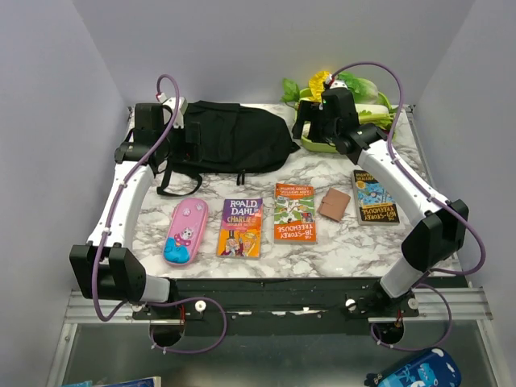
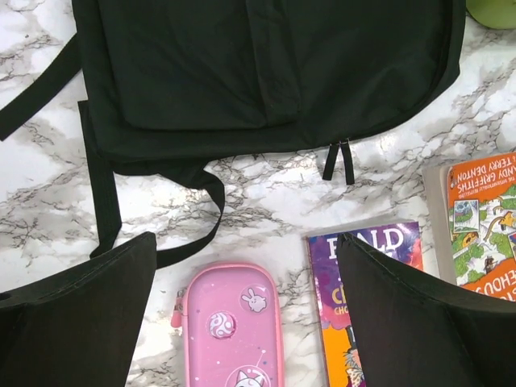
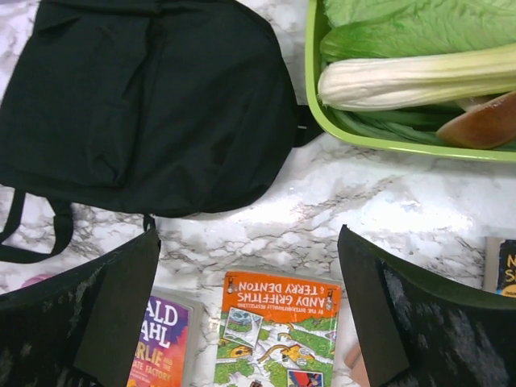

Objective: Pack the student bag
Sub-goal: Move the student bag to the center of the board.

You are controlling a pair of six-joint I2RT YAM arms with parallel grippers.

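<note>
My right gripper needs to close its fingers on the rounded end (image 1: 283, 152) (image 3: 262, 158) of the black student bag, beside the short strap that is nearest the green tray.
The student bag (image 1: 234, 139) is a black backpack lying flat and closed at the back of the marble table, straps trailing to its left. My left gripper (image 1: 187, 135) hovers over the bag's left end, open and empty. In the left wrist view (image 2: 246, 242) its fingers (image 2: 76, 322) frame the pink pencil case (image 2: 232, 326), with the bag (image 2: 258, 72) above. My right gripper (image 1: 317, 121) hovers between the bag and the green tray, open and empty. In the right wrist view (image 3: 248, 234) the bag (image 3: 145, 97) lies at upper left.
In a row in front of the bag lie a pink pencil case (image 1: 186, 231), a purple Roald Dahl book (image 1: 240, 227), an orange Treehouse book (image 1: 294, 212), a small brown wallet-like item (image 1: 334, 205) and another book (image 1: 375, 197). A green tray (image 3: 316, 97) of vegetables stands at the back right.
</note>
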